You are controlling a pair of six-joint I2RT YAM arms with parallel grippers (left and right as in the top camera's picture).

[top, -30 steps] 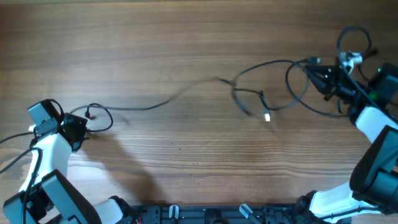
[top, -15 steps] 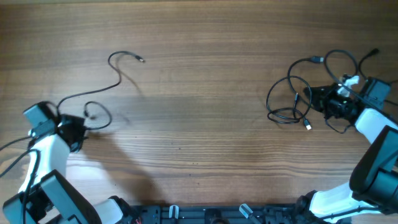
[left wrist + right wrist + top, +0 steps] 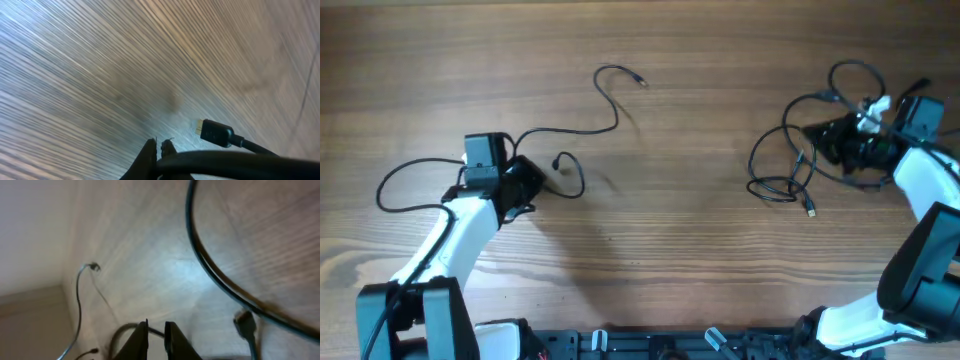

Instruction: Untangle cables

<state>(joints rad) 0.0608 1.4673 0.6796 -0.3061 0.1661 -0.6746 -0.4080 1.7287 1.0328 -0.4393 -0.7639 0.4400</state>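
Note:
The thin black cable in my left gripper is clear of the bundle, so my right gripper should let the bundle be and take over that cable (image 3: 581,178).
One separate thin black cable (image 3: 605,120) runs from my left gripper (image 3: 528,182) in a small loop and up to a plug end at the top centre. In the left wrist view my fingers (image 3: 159,147) are shut on this cable (image 3: 240,161), with a plug (image 3: 214,133) just beyond. A tangled bundle of cables (image 3: 790,165) lies at the right. My right gripper (image 3: 825,138) is at its upper right edge. In the right wrist view the fingers (image 3: 156,330) are nearly closed on a strand, and another cable (image 3: 210,275) arcs above a plug (image 3: 245,322).
A black wire loop (image 3: 390,180) lies left of the left arm, seemingly the arm's own wiring. A small white connector (image 3: 871,103) sits by the right gripper. Bare wooden table (image 3: 680,200) lies between the two arms.
My left arm has swung right and inward, dragging the separate cable with it. Its plug end moved right. The right gripper moved down and the bundle shifted slightly.

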